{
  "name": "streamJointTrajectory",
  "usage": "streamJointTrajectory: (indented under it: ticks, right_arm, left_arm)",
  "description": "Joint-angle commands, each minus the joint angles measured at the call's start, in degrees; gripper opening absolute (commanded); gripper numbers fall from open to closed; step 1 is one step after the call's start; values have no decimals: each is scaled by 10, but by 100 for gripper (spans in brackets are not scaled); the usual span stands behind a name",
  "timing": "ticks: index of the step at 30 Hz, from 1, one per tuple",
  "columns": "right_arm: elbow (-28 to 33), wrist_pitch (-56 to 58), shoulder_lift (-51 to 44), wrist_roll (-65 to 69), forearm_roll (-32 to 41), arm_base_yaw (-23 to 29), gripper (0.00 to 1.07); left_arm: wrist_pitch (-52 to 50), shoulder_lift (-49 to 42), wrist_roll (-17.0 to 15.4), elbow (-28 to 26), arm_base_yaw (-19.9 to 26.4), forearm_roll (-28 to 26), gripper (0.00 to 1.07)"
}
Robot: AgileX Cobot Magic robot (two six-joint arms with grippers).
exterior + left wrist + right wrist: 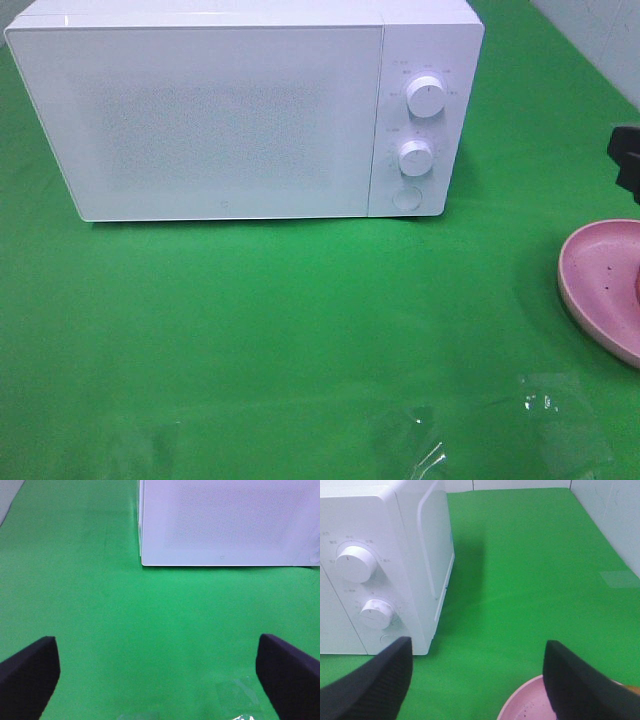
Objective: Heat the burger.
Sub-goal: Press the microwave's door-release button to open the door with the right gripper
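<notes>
The round button (406, 195) (387, 640) is below the two knobs of the white microwave. My right gripper needs to go there next and press it with its fingers closed.
The burger is almost wholly out of view. Only a thin orange-brown sliver (631, 687) shows past one finger, over the pink plate (530, 705). My right gripper (477, 690) hangs open above the near rim of that plate, with nothing between its black fingers (370, 685). In the high view only a black part of the right arm (626, 160) shows, above the pink plate (600, 275) at the right edge. My left gripper (160, 680) is wide open over bare green cloth, facing the white microwave (225, 520). It is outside the high view.
The white microwave (240, 110) stands at the back with its door shut and two knobs (426, 97) on its right panel. A crumpled clear plastic sheet (540, 420) lies at the front of the green cloth (300, 320). A pale wall (610, 510) borders the right side.
</notes>
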Motion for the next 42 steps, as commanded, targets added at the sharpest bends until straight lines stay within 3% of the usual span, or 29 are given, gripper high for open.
streamJointTrajectory:
  ticks: [1,5,10,12,13,14,15,19,24,33,42]
  right_arm:
    - [6,-41,9,-62,56,30,70]
    - [13,-127,50,-166,183,105,70]
    - [13,-203,92,-235,275,179,70]
    - [13,-274,125,-261,336,241,70]
    - [13,-274,125,-261,336,241,70]
    - [13,-328,148,-264,371,285,70]
    - [13,-328,148,-264,371,285,70]
    - [-3,-398,213,-264,457,374,73]
    - [-52,-409,282,-263,505,429,74]
    - [-129,-409,378,-261,509,446,74]
    - [-147,-406,408,-230,506,446,74]
  left_arm:
    - [-4,-1,-1,0,-4,-2,100]
    - [-4,-1,-1,0,-4,-2,100]
    - [-4,-1,-1,0,-4,-2,100]
    - [-4,-1,-1,0,-4,-2,100]
    - [-4,-1,-1,0,-4,-2,100]
    - [-4,-1,-1,0,-4,-2,100]
    - [-4,-1,-1,0,-4,-2,100]
    - [-4,-1,-1,0,-4,-2,100]
    - [-4,-1,-1,0,-4,-2,100]
    - [-4,-1,-1,0,-4,-2,100]
    - [-4,-1,-1,0,-4,-2,100]
